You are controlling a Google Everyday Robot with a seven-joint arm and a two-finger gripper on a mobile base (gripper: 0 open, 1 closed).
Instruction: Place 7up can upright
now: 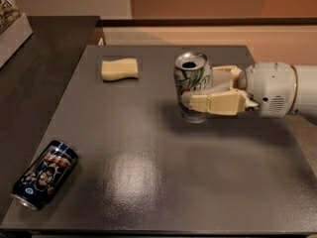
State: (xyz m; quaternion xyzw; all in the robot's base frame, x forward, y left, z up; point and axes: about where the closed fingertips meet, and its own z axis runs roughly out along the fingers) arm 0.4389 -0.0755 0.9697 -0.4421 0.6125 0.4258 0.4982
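Next, my gripper sets the 7up can free, standing upright, as it opens on the bare middle of the dark grey table (179,136).
The 7up can (191,78), silver with green lettering and an open top, is held upright above the middle back of the dark grey table (148,182). Its base is clearly above the tabletop. My gripper (190,94) reaches in from the right and is shut on the can, one beige finger (213,103) across its front and the other behind it. The white wrist (272,89) lies to the right.
A dark blue can (44,174) with red-white graphics lies on its side at the front left corner. A yellow sponge (119,69) lies at the back left. A darker counter (34,73) adjoins the table's left side.
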